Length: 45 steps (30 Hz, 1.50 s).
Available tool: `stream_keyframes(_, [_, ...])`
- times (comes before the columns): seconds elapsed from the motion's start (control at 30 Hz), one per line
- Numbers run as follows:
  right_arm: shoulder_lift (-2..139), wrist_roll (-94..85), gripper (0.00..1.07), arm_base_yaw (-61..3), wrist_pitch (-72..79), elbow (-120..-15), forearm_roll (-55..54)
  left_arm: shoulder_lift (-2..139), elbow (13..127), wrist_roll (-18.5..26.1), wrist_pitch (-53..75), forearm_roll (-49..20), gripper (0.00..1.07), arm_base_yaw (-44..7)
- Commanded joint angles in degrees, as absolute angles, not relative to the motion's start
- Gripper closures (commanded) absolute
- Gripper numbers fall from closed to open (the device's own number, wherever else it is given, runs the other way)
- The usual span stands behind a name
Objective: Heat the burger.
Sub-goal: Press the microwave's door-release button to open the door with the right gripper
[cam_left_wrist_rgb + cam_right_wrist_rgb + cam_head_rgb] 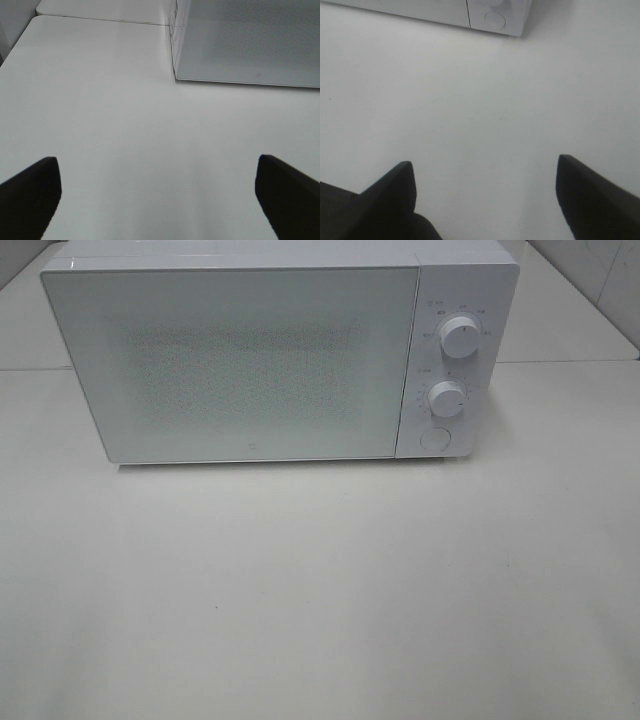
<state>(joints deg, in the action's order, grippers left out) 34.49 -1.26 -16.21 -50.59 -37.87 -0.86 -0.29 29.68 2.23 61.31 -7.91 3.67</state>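
My right gripper is to close its empty fingers next just beside the microwave's panel (468,430) (519,26), near the round button.
The burger is out of view in all three views. A white microwave (260,355) stands at the back of the white table with its door shut. Neither arm shows in the exterior high view. In the left wrist view my left gripper (157,167) is open over bare table, with the microwave's lower door corner (250,45) ahead of it. My right gripper (485,167) is open too, nothing between its fingers, and the microwave's round button (495,20) lies well ahead.
The microwave's panel carries two knobs (458,337) (446,398) and a round button (434,438) on its right side. White table (320,590) stretches in front of the microwave. A seam in the tabletop (100,19) runs behind the left gripper's area.
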Motion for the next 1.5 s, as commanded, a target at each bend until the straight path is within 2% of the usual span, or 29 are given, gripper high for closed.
stream_keyframes(0.03, [25.04,0.34,0.31,-15.93,-52.77,-36.33,-0.63,-0.97,29.45,2.18,61.19,-8.19,0.09,3.78])
stream_keyframes(0.27, [14.95,0.8,0.31,-15.24,-54.83,-36.27,0.74,-0.97,29.45,2.18,61.19,-8.19,0.09,3.78])
stream_keyframes(0.43, [5.67,0.74,0.31,-9.8,-56.89,-36.27,0.4,-0.97,29.45,2.18,61.19,-8.19,0.09,3.78])
stream_keyframes(0.63, [-1.03,0.74,0.31,-7.05,-57.87,-34.09,0.46,-0.97,29.45,2.18,61.19,-8.19,0.09,3.78])
stream_keyframes(0.93, [-1.95,1.38,0.31,-6.07,-59.24,-30.71,0.74,-0.97,29.45,2.18,61.19,-8.19,0.09,3.78])
stream_keyframes(1.1, [-1.95,1.43,0.31,-6.07,-54.83,-28.07,0.69,-0.97,29.45,2.18,61.19,-8.19,0.09,3.78])
stream_keyframes(1.5, [-1.95,1.43,0.31,-6.07,-54.83,-28.13,0.69,-0.97,29.45,2.18,61.19,-8.19,0.09,3.78])
